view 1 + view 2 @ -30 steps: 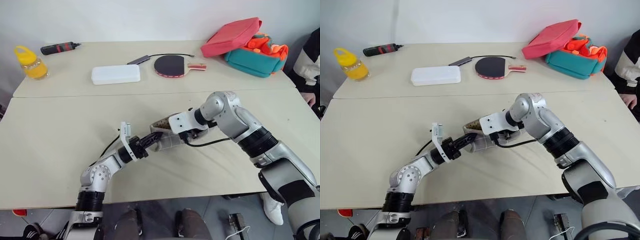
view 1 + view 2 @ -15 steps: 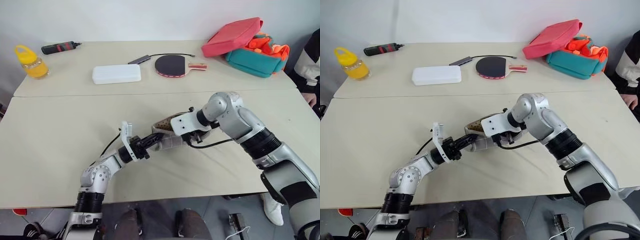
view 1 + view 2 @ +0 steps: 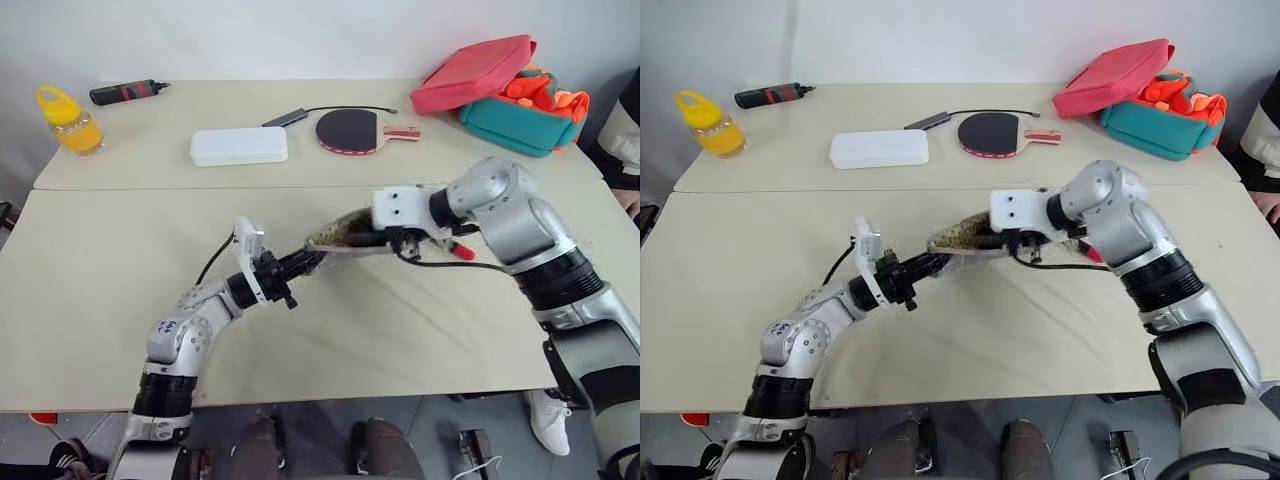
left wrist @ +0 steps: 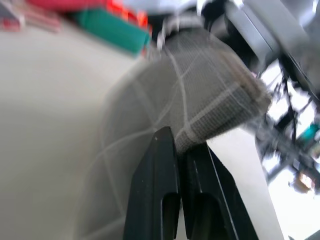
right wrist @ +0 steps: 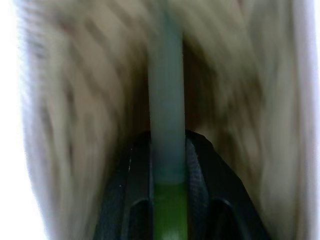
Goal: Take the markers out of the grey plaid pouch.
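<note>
My right gripper needs to let go of the lime green marker on the table (image 3: 409,271) just in front of the dark marker. The lime green marker is now in the pouch's open mouth.
The grey plaid pouch (image 3: 338,240) hangs above the table, stretched between my two grippers. My left gripper (image 4: 180,142) is shut on one fabric edge of the pouch (image 4: 205,85). The right gripper (image 3: 368,238) reaches into the pouch's open mouth. In the right wrist view its fingers (image 5: 197,165) are shut on a pale lime green marker (image 5: 166,100), with the brown lining all around. A dark marker with a red end (image 3: 463,253) lies on the table just behind my right forearm, partly hidden by it.
On the far table stand a white hard case (image 3: 239,146), a table tennis paddle (image 3: 350,130), a cable with an adapter (image 3: 285,119), a yellow bottle (image 3: 68,120), a black-and-red tool (image 3: 125,93) and a red-and-teal bag (image 3: 500,90). A person's sleeve (image 3: 628,140) is at the right edge.
My right hand rose and moved right, lifting the pouch's mouth and stretching the pouch. The left gripper rose slightly with its edge. The red-ended marker now shows beside my right forearm.
</note>
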### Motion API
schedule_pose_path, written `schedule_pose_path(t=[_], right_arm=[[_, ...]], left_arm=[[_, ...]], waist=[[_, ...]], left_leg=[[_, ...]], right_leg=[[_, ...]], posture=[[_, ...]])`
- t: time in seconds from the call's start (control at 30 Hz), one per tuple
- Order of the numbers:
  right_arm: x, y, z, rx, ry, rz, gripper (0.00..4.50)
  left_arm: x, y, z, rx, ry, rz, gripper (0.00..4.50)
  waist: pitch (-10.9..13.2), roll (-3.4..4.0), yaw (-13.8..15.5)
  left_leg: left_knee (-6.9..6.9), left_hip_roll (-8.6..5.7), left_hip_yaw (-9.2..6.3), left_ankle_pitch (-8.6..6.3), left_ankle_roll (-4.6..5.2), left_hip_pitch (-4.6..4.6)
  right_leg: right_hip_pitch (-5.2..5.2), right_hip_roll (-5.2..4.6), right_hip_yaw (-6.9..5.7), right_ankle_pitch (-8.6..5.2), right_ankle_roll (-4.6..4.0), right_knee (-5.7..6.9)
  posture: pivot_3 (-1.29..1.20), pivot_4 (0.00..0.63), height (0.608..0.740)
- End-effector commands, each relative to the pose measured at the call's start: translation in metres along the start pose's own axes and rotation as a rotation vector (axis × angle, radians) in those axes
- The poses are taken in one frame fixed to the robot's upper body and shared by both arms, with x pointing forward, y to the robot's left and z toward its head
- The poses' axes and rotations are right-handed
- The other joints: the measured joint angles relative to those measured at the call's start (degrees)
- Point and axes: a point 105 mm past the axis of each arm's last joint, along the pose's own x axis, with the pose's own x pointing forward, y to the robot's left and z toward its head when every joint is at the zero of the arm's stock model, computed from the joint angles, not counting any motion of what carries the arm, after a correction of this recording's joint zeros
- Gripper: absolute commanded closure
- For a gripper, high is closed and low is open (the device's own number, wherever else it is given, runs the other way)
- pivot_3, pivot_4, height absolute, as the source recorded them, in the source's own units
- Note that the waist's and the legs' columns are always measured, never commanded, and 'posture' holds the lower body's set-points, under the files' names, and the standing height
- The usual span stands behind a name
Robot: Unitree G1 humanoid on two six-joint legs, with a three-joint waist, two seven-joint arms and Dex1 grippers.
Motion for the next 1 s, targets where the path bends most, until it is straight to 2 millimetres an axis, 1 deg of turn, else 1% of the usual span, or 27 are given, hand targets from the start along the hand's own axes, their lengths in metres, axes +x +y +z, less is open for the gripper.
schedule_pose_path(t=[0.03, 0.07, 0.1, 0.2, 0.27, 0.33, 0.47, 0.57, 0.63, 0.7, 0.77, 0.83, 0.93, 0.97, 1.0], right_arm=[[-0.012, -0.004, 0.003, -0.023, 0.000, -0.037, 4.03], [-0.011, -0.002, 0.004, -0.022, -0.004, -0.031, 4.03], [-0.010, 0.000, 0.008, -0.004, -0.036, -0.024, 4.03], [-0.012, 0.006, 0.021, 0.032, -0.132, 0.012, 4.03], [-0.016, 0.010, 0.025, 0.047, -0.163, 0.029, 4.03], [-0.022, 0.012, 0.028, 0.056, -0.183, 0.038, 4.03], [-0.038, 0.008, 0.042, 0.096, -0.289, 0.018, 4.03], [-0.048, -0.004, 0.054, 0.147, -0.427, -0.054, 4.03], [-0.052, -0.010, 0.059, 0.166, -0.491, -0.093, 4.03], [-0.055, -0.013, 0.066, 0.193, -0.551, -0.106, 4.03], [-0.067, -0.026, 0.082, 0.271, -0.697, -0.154, 4.03], [-0.074, -0.032, 0.092, 0.294, -0.780, -0.186, 4.03], [-0.074, -0.034, 0.097, 0.326, -0.833, -0.191, 4.03], [-0.071, -0.033, 0.096, 0.330, -0.830, -0.189, 4.03], [-0.065, -0.027, 0.092, 0.314, -0.790, -0.170, 4.03]], left_arm=[[0.003, -0.013, 0.003, -0.013, 0.000, -0.060, 4.50], [0.002, -0.014, 0.004, -0.013, 0.000, -0.063, 4.50], [0.002, -0.011, 0.005, 0.008, 0.000, -0.043, 4.50], [0.001, 0.010, 0.009, 0.076, -0.025, 0.069, 4.50], [-0.001, 0.019, 0.013, 0.083, -0.056, 0.110, 4.50], [-0.003, 0.021, 0.015, 0.102, -0.066, 0.121, 4.50], [-0.009, 0.021, 0.022, 0.140, -0.064, 0.121, 4.50], [-0.023, 0.027, 0.027, 0.225, -0.020, 0.150, 4.50], [-0.028, 0.029, 0.031, 0.243, -0.021, 0.164, 4.50], [-0.032, 0.033, 0.037, 0.297, -0.025, 0.190, 4.50], [-0.037, 0.039, 0.047, 0.358, -0.037, 0.240, 4.50], [-0.039, 0.042, 0.054, 0.387, -0.057, 0.261, 4.50], [-0.036, 0.042, 0.058, 0.415, -0.072, 0.266, 4.50], [-0.035, 0.041, 0.058, 0.423, -0.076, 0.262, 4.50], [-0.036, 0.041, 0.059, 0.425, -0.079, 0.262, 4.50]], waist=[[0.00, 0.00, 0.00], [0.00, 0.00, -0.08], [0.00, 0.00, -0.12], [0.00, 0.00, -0.01], [0.00, 0.00, 0.05], [0.00, 0.00, 0.05], [0.00, 0.00, 0.05], [0.00, -0.01, -0.19], [0.00, 0.00, -0.22], [0.00, 0.00, -0.10], [0.01, -0.01, -0.09], [0.01, -0.01, -0.06], [0.01, -0.01, 0.11], [0.01, -0.01, 0.18], [0.01, -0.02, 0.20]], left_leg=[[-0.01, 0.00, -0.01, 0.00, 0.00, 0.00], [-0.01, 0.01, -0.02, 0.00, 0.00, 0.00], [-0.04, 0.01, 0.00, 0.00, -0.01, 0.02], [-0.02, 0.01, 0.00, 0.01, -0.01, 0.02], [0.02, 0.01, 0.00, 0.01, -0.01, 0.01], [0.04, 0.01, -0.01, 0.00, 0.00, 0.00], [0.02, 0.01, -0.02, 0.00, 0.00, 0.00], [-0.01, 0.02, -0.01, 0.00, 0.00, 0.01], [-0.04, 0.02, 0.01, 0.00, 0.00, 0.04], [-0.04, 0.03, 0.01, 0.00, -0.01, 0.04], [-0.03, 0.02, 0.01, 0.00, 0.00, 0.02], [-0.03, 0.02, 0.03, 0.00, 0.00, 0.01], [-0.05, 0.02, 0.01, 0.00, 0.00, 0.01], [-0.05, 0.01, -0.01, 0.00, 0.00, -0.01], [-0.05, 0.01, -0.01, -0.01, 0.01, -0.02]], right_leg=[[0.00, 0.00, -0.01, 0.00, 0.00, 0.00], [0.00, 0.00, -0.03, 0.00, 0.00, 0.01], [-0.01, 0.00, -0.01, 0.00, 0.00, 0.02], [-0.01, 0.00, -0.01, 0.00, 0.00, 0.03], [0.00, 0.00, -0.01, 0.00, 0.00, 0.03], [0.01, 0.00, -0.01, 0.00, 0.00, 0.02], [0.01, 0.00, -0.02, 0.00, 0.00, 0.02], [0.00, 0.00, -0.01, 0.00, 0.00, 0.02], [-0.02, 0.01, -0.01, 0.00, -0.01, 0.04], [-0.02, 0.01, -0.01, 0.00, -0.01, 0.04], [-0.02, 0.01, 0.00, 0.00, 0.00, 0.03], [-0.04, 0.01, 0.01, 0.00, 0.00, 0.05], [-0.04, 0.01, -0.01, 0.00, 0.00, 0.06], [-0.03, 0.01, -0.03, 0.00, 0.00, 0.05], [-0.03, 0.00, -0.03, 0.00, 0.00, 0.04]], posture=[[0.00, 0.150, 0.740], [0.00, 0.150, 0.740], [0.00, 0.150, 0.740], [0.00, 0.150, 0.740], [0.00, 0.150, 0.740], [0.00, 0.150, 0.740], [0.00, 0.150, 0.740], [0.00, 0.150, 0.740], [0.00, 0.150, 0.740], [0.00, 0.150, 0.740], [0.00, 0.150, 0.740], [0.00, 0.150, 0.740], [0.00, 0.150, 0.740], [0.00, 0.150, 0.740], [0.00, 0.150, 0.740]])
